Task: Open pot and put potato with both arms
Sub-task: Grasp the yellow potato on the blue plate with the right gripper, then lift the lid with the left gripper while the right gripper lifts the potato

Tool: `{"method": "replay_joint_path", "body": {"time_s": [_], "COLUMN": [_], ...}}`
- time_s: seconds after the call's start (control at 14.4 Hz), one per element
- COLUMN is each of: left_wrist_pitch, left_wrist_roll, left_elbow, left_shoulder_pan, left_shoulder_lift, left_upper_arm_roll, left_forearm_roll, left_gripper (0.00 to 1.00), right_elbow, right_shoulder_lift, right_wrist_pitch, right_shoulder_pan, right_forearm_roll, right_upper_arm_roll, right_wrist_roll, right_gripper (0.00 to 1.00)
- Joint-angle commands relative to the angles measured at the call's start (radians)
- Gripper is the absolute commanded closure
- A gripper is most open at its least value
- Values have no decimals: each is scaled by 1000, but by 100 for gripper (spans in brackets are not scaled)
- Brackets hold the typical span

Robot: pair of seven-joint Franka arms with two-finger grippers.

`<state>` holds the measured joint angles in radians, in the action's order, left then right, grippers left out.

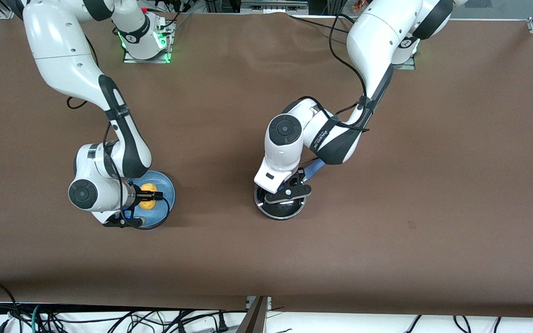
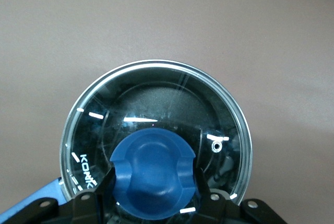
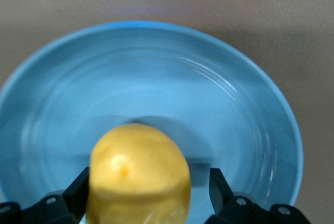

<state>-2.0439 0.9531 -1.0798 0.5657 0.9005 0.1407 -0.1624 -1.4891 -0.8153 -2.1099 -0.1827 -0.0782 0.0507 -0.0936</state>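
Observation:
Next, I set the glass lid, which still sits on the black pot, on the bare table point(image 1: 461, 184) past the pot, away from the plate, using my left gripper.
The black pot point(image 1: 279, 213) stands mid-table with its glass lid point(image 2: 156, 104) on it and its blue handle point(image 1: 314, 169) pointing toward the robots. My left gripper point(image 1: 288, 192) is right over the lid. In the left wrist view my left gripper point(image 2: 154, 176) has its fingers pressed on both sides of the lid's blue knob point(image 2: 154, 156). The yellow potato point(image 1: 148, 196) lies on a light-blue plate point(image 1: 165, 188) toward the right arm's end. My right gripper point(image 3: 148, 179) is open and straddles the potato point(image 3: 138, 172), with a gap at one finger point(image 3: 216, 182).
The brown table top point(image 1: 387, 185) is bare around the pot and the plate. The plate's rim point(image 3: 261, 78) rings the potato. Cables and the table's front edge lie nearest the camera.

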Motion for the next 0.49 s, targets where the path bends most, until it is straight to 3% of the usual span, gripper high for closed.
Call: {"method": "replay_joint_path", "body": {"time_s": [0.0, 0.21, 0.35, 0.42], "left_wrist_pitch": [82, 126, 129, 134], "left_wrist_roll": [-43, -111, -224, -296], "left_elbow": [29, 29, 9, -23], "left_shoulder_pan": [-7, -50, -107, -145], "left_shoulder_lift": [-44, -86, -130, -159], "left_upper_arm_roll": [-6, -3, -4, -7], "left_forearm_roll": [-22, -14, 24, 46], "left_gripper": [46, 46, 46, 46], "right_elbow": [20, 38, 108, 131], "right_shoulder_lift": [-5, -5, -5, -4], "right_wrist_pitch": [1, 34, 143, 175], "right_shoulder_pan": [5, 12, 8, -4], "right_forearm_roll": [-15, -58, -81, -138], "right_upper_arm_roll": [-9, -9, -17, -18], "right_wrist_roll": [-14, -8, -38, -101], "right_gripper": [44, 77, 81, 81]}}
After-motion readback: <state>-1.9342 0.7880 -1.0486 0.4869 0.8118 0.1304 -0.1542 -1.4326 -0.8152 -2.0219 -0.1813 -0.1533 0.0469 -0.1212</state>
